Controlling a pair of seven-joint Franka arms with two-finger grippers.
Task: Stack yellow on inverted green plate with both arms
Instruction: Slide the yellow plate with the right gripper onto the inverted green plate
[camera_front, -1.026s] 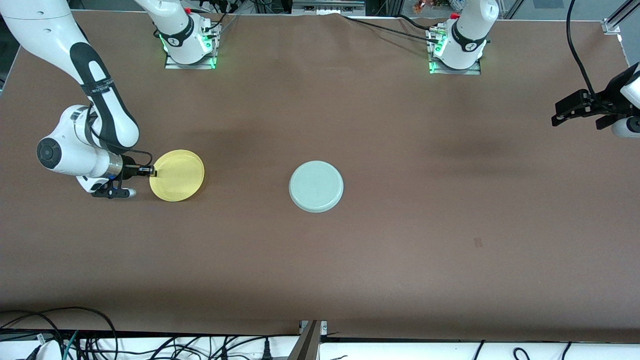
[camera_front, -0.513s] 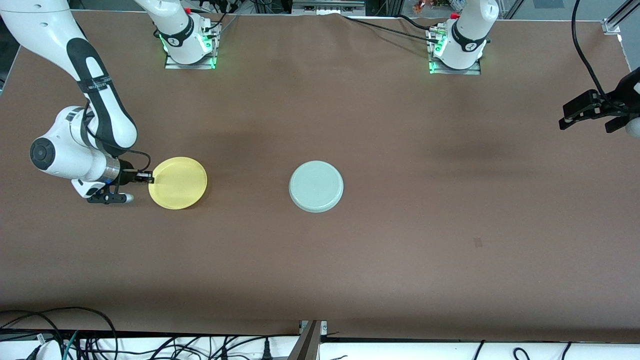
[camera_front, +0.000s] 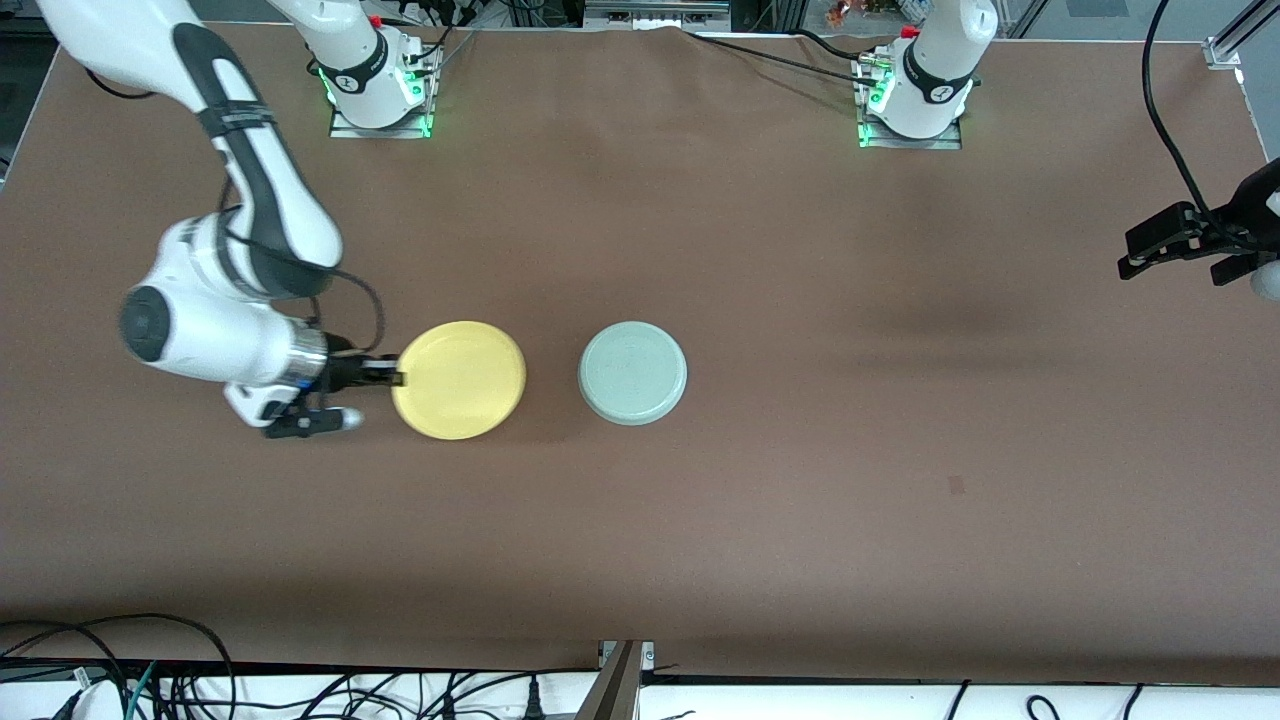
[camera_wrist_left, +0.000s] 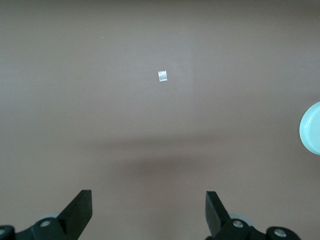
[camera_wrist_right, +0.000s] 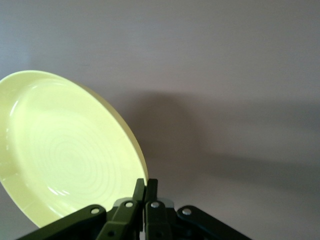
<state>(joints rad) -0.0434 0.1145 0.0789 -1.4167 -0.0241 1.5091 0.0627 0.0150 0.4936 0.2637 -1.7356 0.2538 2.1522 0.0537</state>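
Note:
I need to release the yellow plate from my right gripper squarely over the upturned flat bottom side of the green plate (camera_front: 636, 376).
My right gripper (camera_front: 398, 377) is shut on the rim of the yellow plate (camera_front: 460, 380), carrying it above the table at the side of the green plate (camera_front: 632, 372) toward the right arm's end. In the right wrist view the yellow plate (camera_wrist_right: 65, 150) hangs rim-up with its hollow face showing, pinched at its edge by the right gripper (camera_wrist_right: 145, 187). The green plate lies upside down on the table's middle, flat underside up; its edge (camera_wrist_left: 311, 127) shows in the left wrist view. My left gripper (camera_front: 1140, 250) waits high at the left arm's end, open (camera_wrist_left: 148, 210) with nothing between its fingers.
A brown mat (camera_front: 800, 500) covers the table. A small pale tape patch (camera_wrist_left: 162, 75) lies on it, seen in the front view as a faint mark (camera_front: 956, 485). The arm bases (camera_front: 375, 85) stand along the top edge. Cables (camera_front: 150, 680) run along the front edge.
My right gripper closed on the yellow plate's rim, lifted it and carried it toward the green plate. The left arm drew back slightly toward its end of the table.

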